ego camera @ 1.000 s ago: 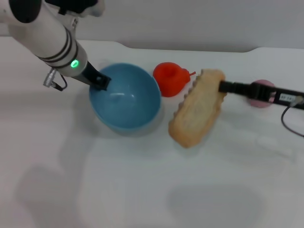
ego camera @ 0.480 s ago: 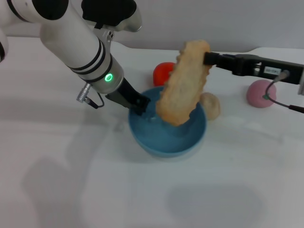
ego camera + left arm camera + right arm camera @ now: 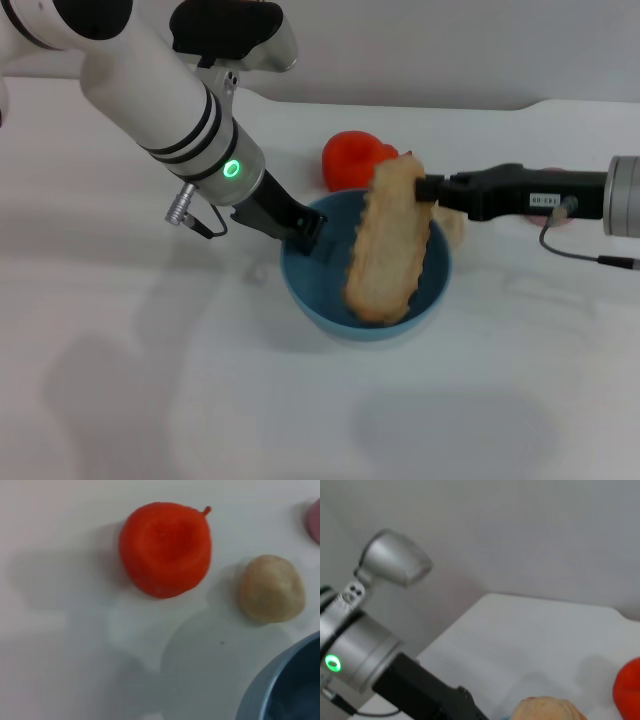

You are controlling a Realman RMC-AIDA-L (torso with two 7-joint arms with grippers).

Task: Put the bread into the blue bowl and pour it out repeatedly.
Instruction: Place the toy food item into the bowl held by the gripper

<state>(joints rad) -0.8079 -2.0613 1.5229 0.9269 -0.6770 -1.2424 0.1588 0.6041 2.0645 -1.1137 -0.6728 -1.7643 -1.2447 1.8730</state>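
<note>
My left gripper is going to release the blue bowl on the white table (image 3: 393, 303) just in front of the beige bun.
The light-blue bowl (image 3: 318, 296) is held just above the white table at the middle. My left gripper (image 3: 305, 228) is shut on its left rim. The long tan bread (image 3: 390, 245) stands tilted inside the bowl, lower end down near the front wall and upper end above the rim. From the right, my right gripper (image 3: 424, 188) is shut on that upper end. The left wrist view catches only a piece of the bowl's rim (image 3: 267, 682). The bread's top (image 3: 545, 711) shows at the edge of the right wrist view, with the left arm (image 3: 365, 645) beyond it.
A red-orange hollow fruit toy (image 3: 352, 160) (image 3: 165, 547) lies just behind the bowl. A small round beige bun (image 3: 456, 226) (image 3: 271, 587) lies at the bowl's far right, mostly hidden behind the bread. A cable (image 3: 585, 255) trails from the right arm.
The left gripper drew the bowl rightward to the middle. The right gripper kept hold of the bread as the bowl came under it, then lowered it in.
</note>
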